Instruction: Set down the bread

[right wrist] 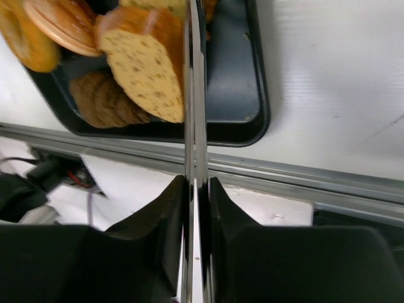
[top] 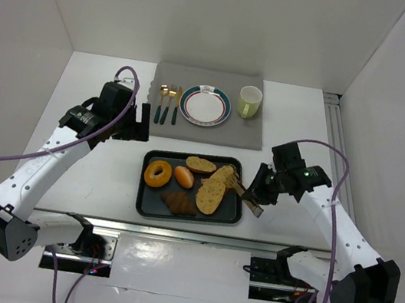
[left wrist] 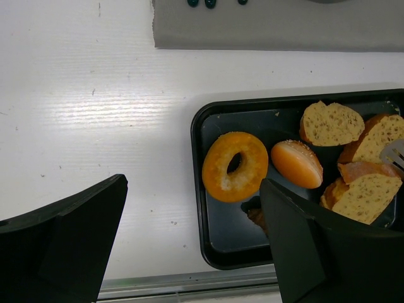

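Note:
Next, my right gripper releases the slice of seeded bread from the metal tongs on the plate (top: 199, 105) next to the cutlery. The bread is still in the black tray.
A black tray (top: 188, 220) holds seeded bread slices (top: 211, 194), a bagel (top: 158, 173), a round bun (top: 184, 176) and a dark pastry (top: 178, 202). My right gripper (top: 256, 195) is shut on metal tongs (top: 239, 185) at the tray's right side. In the right wrist view the tongs (right wrist: 196, 95) run from the gripper (right wrist: 197, 186) along the right edge of a seeded slice (right wrist: 142, 69), with their blades nearly together and their tips out of frame. My left gripper (top: 141, 122) is open and empty, and it hangs over the table and the tray's left edge (left wrist: 192, 189).
A grey mat (top: 252, 133) at the back carries a plate (top: 204, 106), a pale green cup (top: 250, 102) and cutlery (top: 168, 103). A metal rail (top: 173, 232) runs along the near edge. White walls close in on the left, right and back.

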Tool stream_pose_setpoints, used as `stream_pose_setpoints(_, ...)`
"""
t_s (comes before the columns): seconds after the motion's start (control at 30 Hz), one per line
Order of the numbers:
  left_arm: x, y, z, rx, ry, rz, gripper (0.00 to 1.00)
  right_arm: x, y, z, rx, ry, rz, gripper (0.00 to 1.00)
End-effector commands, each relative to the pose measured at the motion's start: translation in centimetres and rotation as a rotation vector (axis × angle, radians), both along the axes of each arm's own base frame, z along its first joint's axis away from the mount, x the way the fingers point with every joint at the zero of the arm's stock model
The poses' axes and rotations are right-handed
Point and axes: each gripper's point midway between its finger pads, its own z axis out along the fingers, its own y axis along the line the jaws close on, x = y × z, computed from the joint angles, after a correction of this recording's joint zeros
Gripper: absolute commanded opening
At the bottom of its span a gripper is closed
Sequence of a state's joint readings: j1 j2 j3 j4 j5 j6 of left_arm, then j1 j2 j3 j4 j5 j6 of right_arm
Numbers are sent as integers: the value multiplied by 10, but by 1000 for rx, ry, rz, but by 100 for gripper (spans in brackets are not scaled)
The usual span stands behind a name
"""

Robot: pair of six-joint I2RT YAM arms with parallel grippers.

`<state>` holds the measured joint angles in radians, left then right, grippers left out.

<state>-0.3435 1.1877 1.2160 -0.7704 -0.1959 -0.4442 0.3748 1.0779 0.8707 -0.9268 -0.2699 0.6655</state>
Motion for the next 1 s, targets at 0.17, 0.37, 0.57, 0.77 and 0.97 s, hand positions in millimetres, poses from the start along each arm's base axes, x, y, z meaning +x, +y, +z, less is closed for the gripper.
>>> stream_pose_setpoints(0.17, 8, -3, 13, -13, -50, -21, 100, 29, -14, 49, -47, -173, -34, 11)
stream_pose_setpoints(0.37, 12, -1, 14, -11, -53, 11, 100, 32, -1, 70, 19, -204, 13, 3)
stream_pose_setpoints(0.57, 14, 8, 4, -30, -21, 66, 100, 47, 12, 99, 71, -288, 73, 3)
stream_pose_setpoints(0.77, 12, 11, 3, -36, -18, 71, 100, 77, 33, 118, 115, -380, 121, 3)
stream_pose_setpoints(0.97, 12, 14, 6, -46, -27, 86, 100, 127, 59, 137, 165, -519, 137, 3)
